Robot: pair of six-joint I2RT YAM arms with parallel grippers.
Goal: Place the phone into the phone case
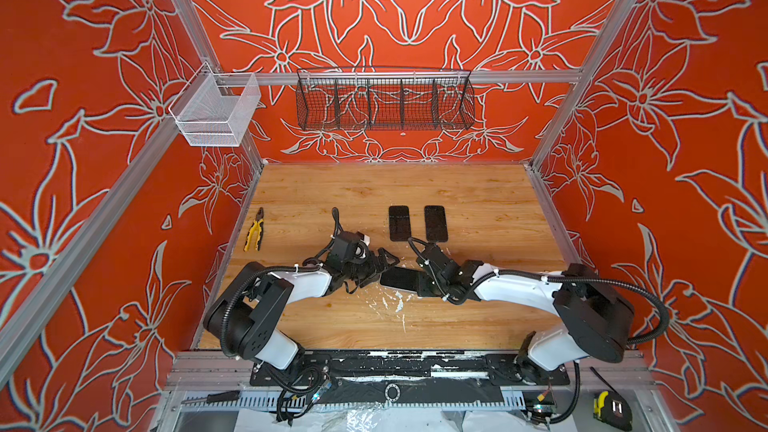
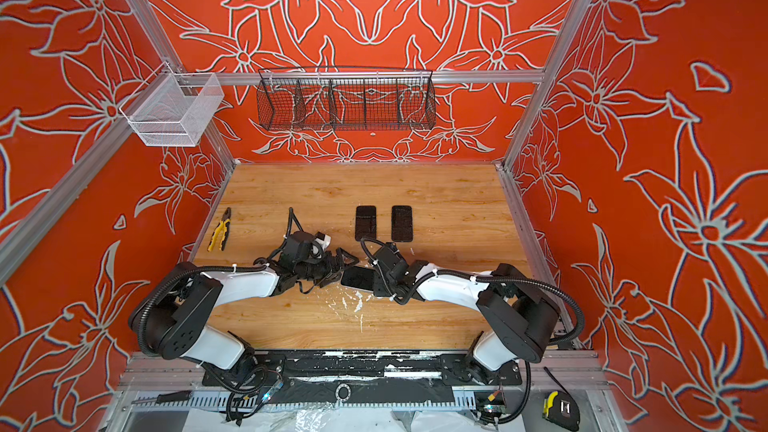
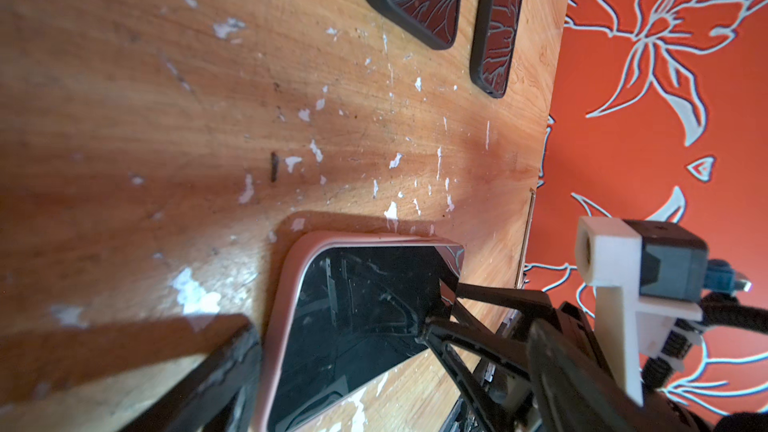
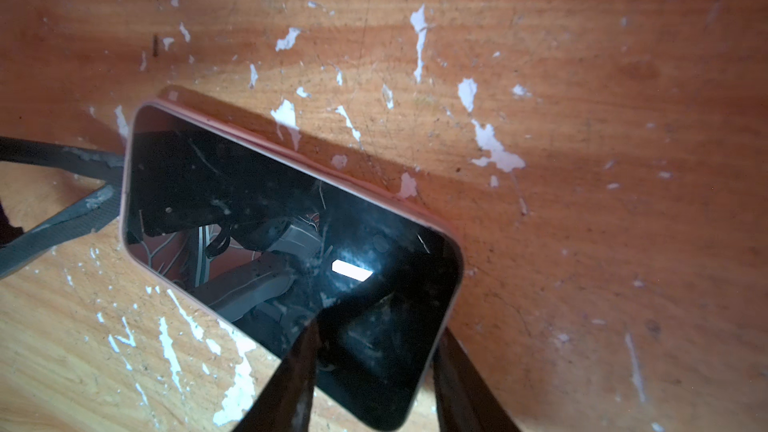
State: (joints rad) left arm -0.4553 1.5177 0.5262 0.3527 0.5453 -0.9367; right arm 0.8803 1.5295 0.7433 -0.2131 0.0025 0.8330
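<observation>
The phone is lying flat between the open fingers of my left gripper, so next I tip the phone on edge and pinch the cased end (image 3: 280,324) across its thickness.
A phone (image 4: 257,201) with a black screen lies face up on the wooden table, near the middle in both top views (image 1: 397,279) (image 2: 358,278). A pink rim runs all round it (image 4: 266,147). Every shiny corner of the phone (image 3: 455,257) sits within the pink rim. My right gripper (image 4: 376,334) is part open across the edge of the other end, one finger over the screen and one beyond the phone. My left gripper (image 3: 340,326) stands open, one finger on each side of the phone's left end.
Two black-rimmed phones or cases (image 1: 400,223) (image 1: 435,223) lie side by side just behind the grippers. Yellow-handled pliers (image 1: 254,229) lie at the table's left edge. A black wire basket (image 1: 384,101) hangs on the back rail and a white mesh basket (image 1: 216,112) on the left side rail.
</observation>
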